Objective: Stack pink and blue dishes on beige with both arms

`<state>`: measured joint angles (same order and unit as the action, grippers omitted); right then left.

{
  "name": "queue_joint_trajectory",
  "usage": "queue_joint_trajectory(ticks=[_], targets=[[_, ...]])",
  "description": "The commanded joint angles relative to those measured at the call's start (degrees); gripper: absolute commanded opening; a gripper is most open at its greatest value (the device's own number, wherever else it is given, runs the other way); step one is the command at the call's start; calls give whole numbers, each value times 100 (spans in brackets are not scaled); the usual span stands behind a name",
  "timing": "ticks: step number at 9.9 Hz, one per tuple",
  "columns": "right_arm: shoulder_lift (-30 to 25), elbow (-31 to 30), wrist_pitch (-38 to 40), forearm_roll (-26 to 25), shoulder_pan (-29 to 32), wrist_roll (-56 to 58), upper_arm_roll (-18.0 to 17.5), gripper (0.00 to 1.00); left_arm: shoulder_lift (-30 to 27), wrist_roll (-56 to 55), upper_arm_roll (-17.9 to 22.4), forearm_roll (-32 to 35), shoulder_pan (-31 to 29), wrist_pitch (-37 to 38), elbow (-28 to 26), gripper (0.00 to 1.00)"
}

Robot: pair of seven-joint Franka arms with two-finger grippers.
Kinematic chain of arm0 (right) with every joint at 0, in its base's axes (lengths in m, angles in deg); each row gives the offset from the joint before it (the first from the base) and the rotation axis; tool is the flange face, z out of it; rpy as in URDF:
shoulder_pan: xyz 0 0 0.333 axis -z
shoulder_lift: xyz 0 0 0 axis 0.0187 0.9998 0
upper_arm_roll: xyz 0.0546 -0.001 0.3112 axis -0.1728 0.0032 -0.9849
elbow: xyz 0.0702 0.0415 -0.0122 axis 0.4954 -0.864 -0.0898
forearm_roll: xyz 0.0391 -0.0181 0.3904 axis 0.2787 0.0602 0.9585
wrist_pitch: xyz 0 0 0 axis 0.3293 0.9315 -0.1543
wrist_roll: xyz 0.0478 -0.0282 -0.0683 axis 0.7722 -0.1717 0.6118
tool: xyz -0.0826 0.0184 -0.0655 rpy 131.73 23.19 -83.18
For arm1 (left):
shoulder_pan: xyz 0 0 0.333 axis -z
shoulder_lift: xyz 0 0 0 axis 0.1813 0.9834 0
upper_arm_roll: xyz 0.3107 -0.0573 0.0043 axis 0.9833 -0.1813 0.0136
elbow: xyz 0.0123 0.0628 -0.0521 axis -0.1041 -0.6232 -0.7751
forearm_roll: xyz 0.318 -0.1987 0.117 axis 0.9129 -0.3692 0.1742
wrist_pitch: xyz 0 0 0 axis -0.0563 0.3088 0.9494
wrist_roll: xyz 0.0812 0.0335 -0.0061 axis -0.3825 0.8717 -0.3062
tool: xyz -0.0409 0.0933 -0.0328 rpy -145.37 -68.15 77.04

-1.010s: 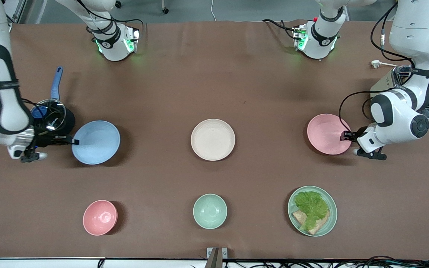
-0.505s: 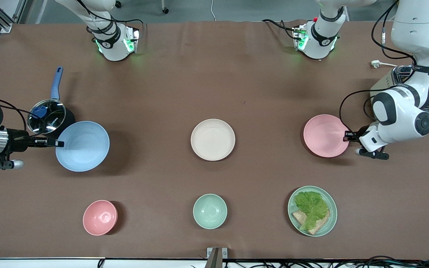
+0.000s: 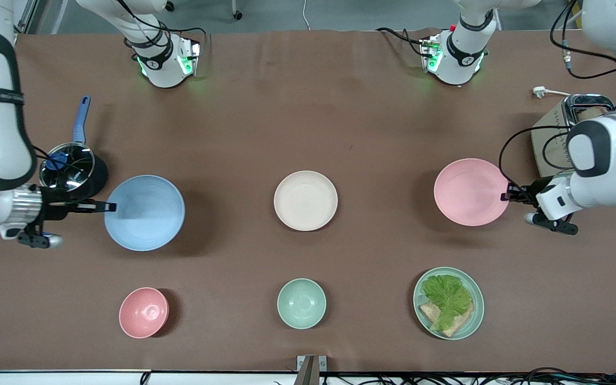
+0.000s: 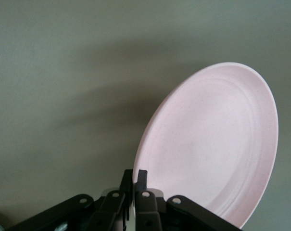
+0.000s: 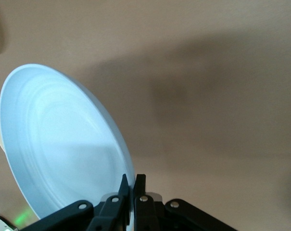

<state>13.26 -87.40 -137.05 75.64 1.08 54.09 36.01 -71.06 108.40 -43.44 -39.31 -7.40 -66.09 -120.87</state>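
Observation:
I need to use my left gripper to set the pink plate down centred on the beige plate (image 3: pixel 306 201) in the middle of the table, with one rim over the other.
The light blue plate (image 3: pixel 145 213) hangs above the table near the right arm's end, its shadow on the cloth beside it. My right gripper (image 3: pixel 109 206) is shut on its rim; in the right wrist view the right gripper (image 5: pixel 133 179) pinches the blue plate (image 5: pixel 63 149). The pale pink plate (image 3: pixel 471 191) is lifted near the left arm's end, held at its rim by my left gripper (image 3: pixel 507 195). From the left wrist, the left gripper (image 4: pixel 134 174) clamps the pink plate (image 4: pixel 212 144). The beige plate (image 3: pixel 306 200) lies flat at mid-table between them.
A lidded pot with a blue handle (image 3: pixel 69 167) stands by the right arm. A toaster (image 3: pixel 572 123) sits near the left arm. Along the edge nearest the front camera are a small pink bowl (image 3: pixel 144 312), a mint bowl (image 3: pixel 301 303) and a green plate with lettuce and bread (image 3: pixel 448 302).
Both plates have risen off the table and look larger. The blue plate swung toward the right arm's end, then back toward the middle. The left arm drew up and outward with the pink plate.

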Motion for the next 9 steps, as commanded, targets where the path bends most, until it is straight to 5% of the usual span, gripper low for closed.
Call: queue_joint_trajectory(ticks=[1,5,9], targets=[[-194,-125,-22,-63,-293,-562,19,1,117,-385,-594,-472,47,69,98,1],[-185,-134,-163,16,-768,-1222,10,1,599,-2474,-1947,-528,135,-981,72,1],[-185,-186,-304,60,-962,-1434,10,1,1136,-4313,-2441,-281,793,-2407,80,1]])
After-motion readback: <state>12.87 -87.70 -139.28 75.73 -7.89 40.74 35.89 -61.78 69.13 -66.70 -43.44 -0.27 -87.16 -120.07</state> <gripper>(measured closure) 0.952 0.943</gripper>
